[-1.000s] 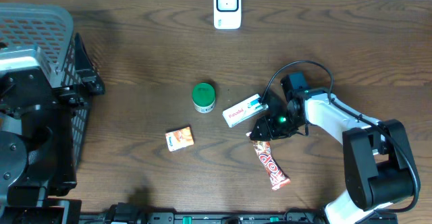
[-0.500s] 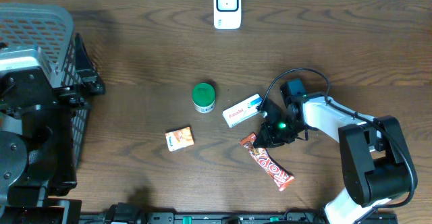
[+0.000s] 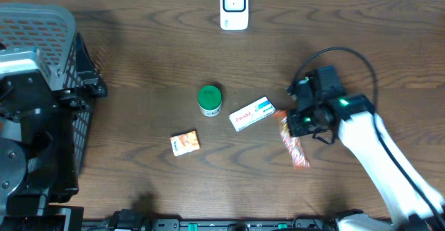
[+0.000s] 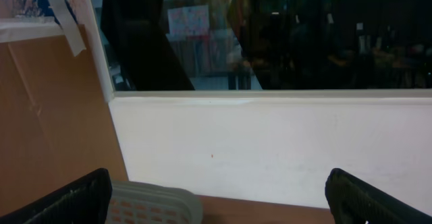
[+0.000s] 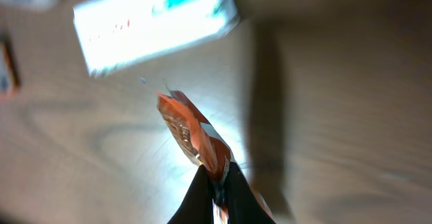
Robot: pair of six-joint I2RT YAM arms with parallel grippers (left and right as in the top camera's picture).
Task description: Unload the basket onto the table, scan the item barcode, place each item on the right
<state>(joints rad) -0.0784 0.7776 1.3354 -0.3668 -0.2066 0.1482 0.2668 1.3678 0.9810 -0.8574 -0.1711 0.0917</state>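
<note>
Next, the candy bar will slip out of my right gripper's closed fingers and drop onto the bare wood (image 3: 287, 115) (image 5: 272, 57) beside the blue end of the white box. The candy bar is still above the table.
The item is a red-orange candy bar (image 3: 295, 146), just right of a white box (image 3: 251, 113) in the overhead view. My right gripper (image 3: 295, 124) is shut on one end of it. In the right wrist view the black fingertips (image 5: 202, 191) pinch the wrapper of the candy bar (image 5: 191, 131), which sticks out ahead above the wooden table and casts a shadow. The white barcode scanner (image 3: 234, 7) stands at the table's far edge. My left gripper (image 4: 216, 204) is open with nothing in it and faces a white wall above a basket (image 4: 152, 204).
A green-lidded jar (image 3: 210, 99) and a small orange box (image 3: 185, 142) lie at mid table. The white box (image 5: 155, 25) lies just beyond the held bar. A grey mesh basket (image 3: 42, 24) stands at the far left, beside the left arm (image 3: 28, 120).
My right gripper closed on the candy bar's end and moved right and towards the far edge with it. The bar kept a leftward slant. The left arm stayed still.
</note>
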